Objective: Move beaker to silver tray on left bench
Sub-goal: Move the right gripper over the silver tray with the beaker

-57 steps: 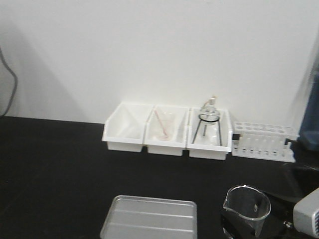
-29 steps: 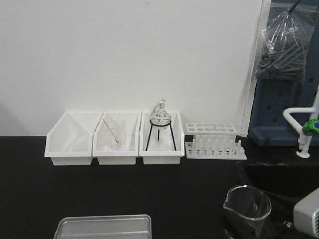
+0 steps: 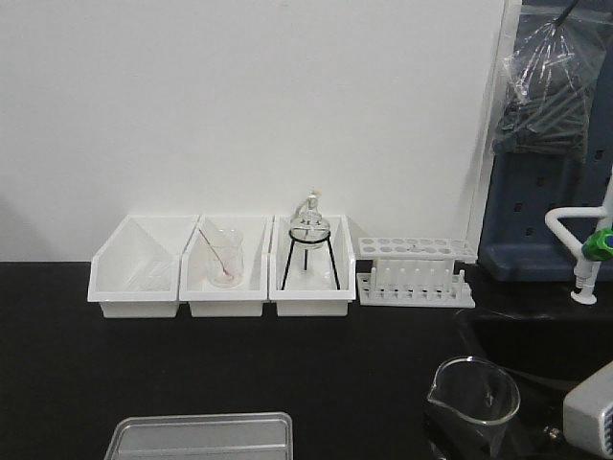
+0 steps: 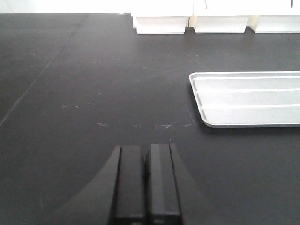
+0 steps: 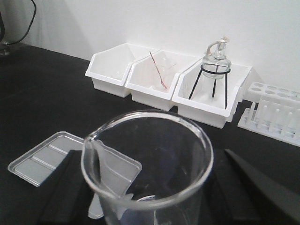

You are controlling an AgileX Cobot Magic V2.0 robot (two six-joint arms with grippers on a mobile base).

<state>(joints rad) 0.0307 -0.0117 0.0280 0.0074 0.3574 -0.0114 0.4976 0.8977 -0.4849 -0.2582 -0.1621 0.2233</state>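
Next, my right gripper sets the beaker down around the middle of the silver tray (image 3: pixel 210 454) (image 5: pixel 87 182).
The beaker (image 3: pixel 474 402) (image 5: pixel 150 159), clear glass with its spout to the left, sits between the fingers of my right gripper (image 5: pixel 149 154), which is shut on it at the lower right of the front view. Dark fingers (image 5: pixel 58 187) flank it on both sides. The silver tray (image 3: pixel 201 436) (image 4: pixel 248 98) (image 5: pixel 42 159) lies flat on the left bench's black countertop (image 3: pixel 57 364), to the left of the beaker and below it. My left gripper (image 4: pixel 146 152) hovers over bare countertop left of the tray, shut with nothing in it.
Three white bins (image 3: pixel 134 278) line the back wall; one holds a beaker with a stirring rod (image 3: pixel 222 259), another a flask on a black tripod (image 3: pixel 308 249). A white test-tube rack (image 3: pixel 414 273) stands to their right. A black sink (image 3: pixel 536 335) and a tap (image 3: pixel 589 249) are at far right.
Over the last second the view swung right: bins and tray slid left in frame, sink and tap came into view. The beaker kept its place in the frame, still held.
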